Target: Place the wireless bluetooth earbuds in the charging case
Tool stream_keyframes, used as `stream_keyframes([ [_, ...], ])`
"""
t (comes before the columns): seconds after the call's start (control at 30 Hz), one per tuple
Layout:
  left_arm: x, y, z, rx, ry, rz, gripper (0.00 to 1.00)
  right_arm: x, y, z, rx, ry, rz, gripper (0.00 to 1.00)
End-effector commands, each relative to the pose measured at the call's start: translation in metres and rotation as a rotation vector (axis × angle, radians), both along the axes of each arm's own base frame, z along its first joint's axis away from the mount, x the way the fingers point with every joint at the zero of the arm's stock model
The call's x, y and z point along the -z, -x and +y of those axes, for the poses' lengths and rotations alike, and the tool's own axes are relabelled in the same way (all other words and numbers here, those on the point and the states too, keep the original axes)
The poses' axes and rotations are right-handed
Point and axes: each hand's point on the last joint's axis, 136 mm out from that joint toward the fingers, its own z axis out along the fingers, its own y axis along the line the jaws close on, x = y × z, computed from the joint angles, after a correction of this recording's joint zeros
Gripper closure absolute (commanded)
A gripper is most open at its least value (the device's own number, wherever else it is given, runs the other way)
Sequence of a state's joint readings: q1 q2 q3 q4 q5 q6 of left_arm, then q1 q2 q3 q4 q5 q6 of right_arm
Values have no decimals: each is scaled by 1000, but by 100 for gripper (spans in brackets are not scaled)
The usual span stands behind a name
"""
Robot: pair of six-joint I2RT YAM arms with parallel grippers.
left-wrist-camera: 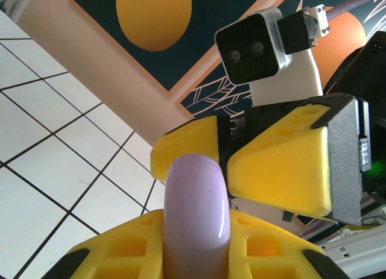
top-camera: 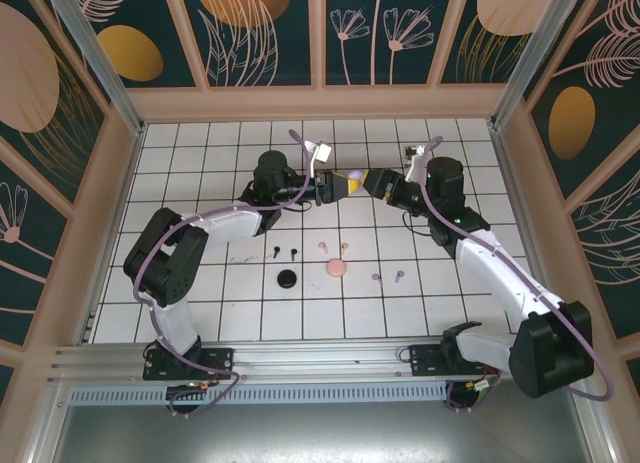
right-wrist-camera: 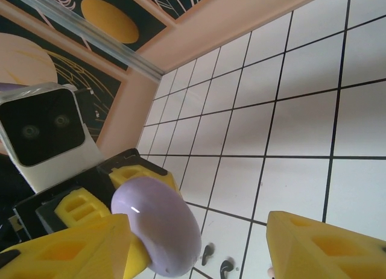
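The shut charging case sits outside my right gripper's fingers, so it should turn, grip the case's loose end point(right-wrist-camera: 183, 250) and open the lid.
A lilac rounded charging case point(top-camera: 356, 175) hangs in the air over the far middle of the table, with my left gripper point(top-camera: 338, 186) shut on it. In the left wrist view the case point(left-wrist-camera: 198, 206) stands up between my yellow fingers point(left-wrist-camera: 120, 252). My right gripper point(top-camera: 376, 182) faces it from the right, open. One of its fingers point(right-wrist-camera: 66, 249) is beside the case point(right-wrist-camera: 158, 225) and the other finger point(right-wrist-camera: 325, 249) stands well apart. The earbuds lie on the tiles below in pairs: black point(top-camera: 275, 251), pink point(top-camera: 322, 246) and lilac point(top-camera: 377, 278).
A black round disc point(top-camera: 288, 278) and a pink round disc point(top-camera: 336, 268) lie among the earbuds. Two black earbuds point(right-wrist-camera: 207, 253) show under the case in the right wrist view. Walls and a metal frame point(top-camera: 100, 103) enclose the tiled table.
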State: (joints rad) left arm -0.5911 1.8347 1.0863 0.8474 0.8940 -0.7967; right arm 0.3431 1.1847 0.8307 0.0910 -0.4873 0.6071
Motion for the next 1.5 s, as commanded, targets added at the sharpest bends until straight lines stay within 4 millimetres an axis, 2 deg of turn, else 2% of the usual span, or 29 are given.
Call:
stream_keyframes([
  [0.0, -16, 4, -3, 26, 19, -54, 100, -6, -8, 4, 2, 11, -32, 38],
  [0.13, -18, 4, -2, 25, 24, -56, 100, 13, -15, 0, 25, 30, 1, 39],
  [0.33, -24, 7, -1, 31, 32, -66, 100, 49, -31, -29, 117, 6, 82, 42],
  [0.4, -24, 7, -1, 31, 31, -67, 100, 54, -32, -33, 120, -1, 98, 43],
  [0.6, -18, 6, -2, 29, 22, -58, 100, 33, -16, -37, 104, 15, 54, 42],
  [0.77, -16, 4, -3, 27, 28, -54, 100, 4, -3, -37, 96, -42, 11, 41],
  [0.93, -20, 0, -3, 3, 44, -58, 100, -25, -4, -28, 133, -170, 25, 25],
  [1.0, -21, -2, -3, -11, 46, -61, 100, -29, -10, -26, 187, -209, 70, 20],
  [1.1, -22, -5, -5, -37, 42, -74, 100, -31, -17, -18, 236, -260, 137, 17],
  [1.27, -19, -6, -11, -54, 17, -90, 100, -32, -24, -4, 260, -308, 193, 16],
  [1.47, -21, -6, -15, -58, 17, -99, 100, -21, -26, 8, 259, -311, 236, 17],
])
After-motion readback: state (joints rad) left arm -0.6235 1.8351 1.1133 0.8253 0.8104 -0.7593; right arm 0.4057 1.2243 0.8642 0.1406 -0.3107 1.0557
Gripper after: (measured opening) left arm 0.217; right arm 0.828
